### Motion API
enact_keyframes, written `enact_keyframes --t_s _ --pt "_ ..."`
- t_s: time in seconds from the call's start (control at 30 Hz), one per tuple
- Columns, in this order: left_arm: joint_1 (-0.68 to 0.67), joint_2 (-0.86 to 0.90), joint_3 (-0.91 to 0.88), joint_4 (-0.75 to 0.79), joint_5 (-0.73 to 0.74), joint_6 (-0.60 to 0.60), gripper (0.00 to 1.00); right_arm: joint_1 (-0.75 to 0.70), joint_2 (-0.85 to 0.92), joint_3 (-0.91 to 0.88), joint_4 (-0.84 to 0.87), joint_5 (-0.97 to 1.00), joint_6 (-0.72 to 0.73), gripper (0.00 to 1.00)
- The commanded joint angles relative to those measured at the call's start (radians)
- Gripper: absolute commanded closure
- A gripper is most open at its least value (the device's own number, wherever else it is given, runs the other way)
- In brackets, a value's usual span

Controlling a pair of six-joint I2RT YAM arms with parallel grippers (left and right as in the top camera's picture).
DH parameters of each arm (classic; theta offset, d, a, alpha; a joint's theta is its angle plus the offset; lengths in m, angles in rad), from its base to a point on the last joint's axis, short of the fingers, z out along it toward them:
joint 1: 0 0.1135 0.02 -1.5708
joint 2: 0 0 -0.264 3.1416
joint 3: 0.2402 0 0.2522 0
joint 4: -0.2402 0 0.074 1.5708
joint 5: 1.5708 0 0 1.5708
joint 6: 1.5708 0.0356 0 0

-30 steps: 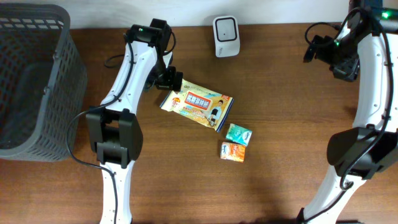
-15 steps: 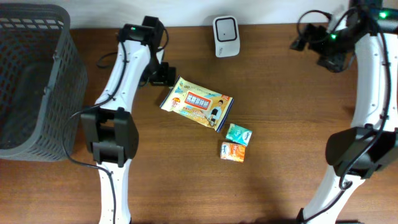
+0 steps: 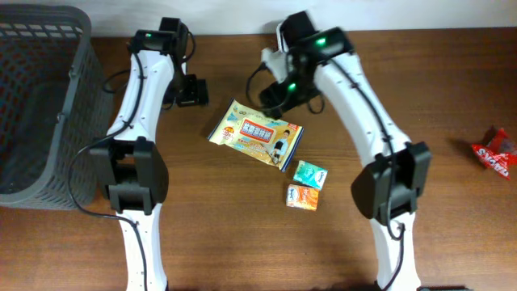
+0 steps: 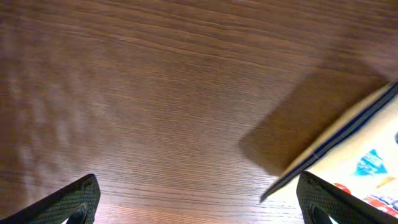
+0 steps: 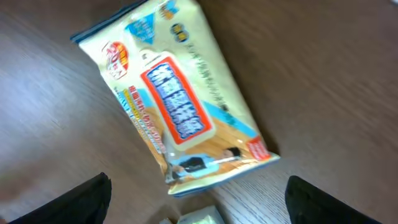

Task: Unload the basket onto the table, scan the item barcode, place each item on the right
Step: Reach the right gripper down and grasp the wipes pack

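I should next use my right gripper to grab the yellow wipes pack by its red middle label [image 3: 267,135] [image 5: 188,127], at the label's end toward the small green packet.
A yellow wipes packet [image 3: 257,136] lies flat on the wooden table, printed side up, and fills the middle of the right wrist view [image 5: 180,106]. My right gripper [image 3: 275,97] hangs open just above its far edge; its jaws [image 5: 199,194] stand wide apart with nothing between them. To the packet's left my left gripper [image 3: 192,91] is open over bare wood [image 4: 199,200], and only the packet's corner [image 4: 367,140] shows at the right of the left wrist view. The white scanner [image 3: 281,32] at the table's back is mostly hidden by my right arm.
A small green packet [image 3: 310,174] and a small orange one [image 3: 302,196] lie in front of the yellow packet. A red packet [image 3: 494,150] lies at the right edge. A dark grey basket [image 3: 48,105] stands at the far left.
My right arm has swung from the far right to the middle, over the yellow packet. The left gripper has drawn back to the left. A red packet now shows at the right edge.
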Motion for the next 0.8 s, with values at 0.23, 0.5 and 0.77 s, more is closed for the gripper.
enact_keyframes --t_s 0.23,0.5,0.77 --pt "0.036 -0.013 -0.008 -0.006 -0.015 -0.021 0.01 0.166 0.175 -0.005 -0.023 0.118 -0.116 0.02" --pt "0.036 -0.013 -0.008 -0.018 -0.015 -0.021 0.01 0.17 0.205 -0.005 0.011 0.239 -0.158 0.03" --pt "0.036 -0.013 -0.008 -0.018 -0.015 -0.021 0.01 0.17 0.226 -0.005 0.037 0.267 -0.196 0.03"
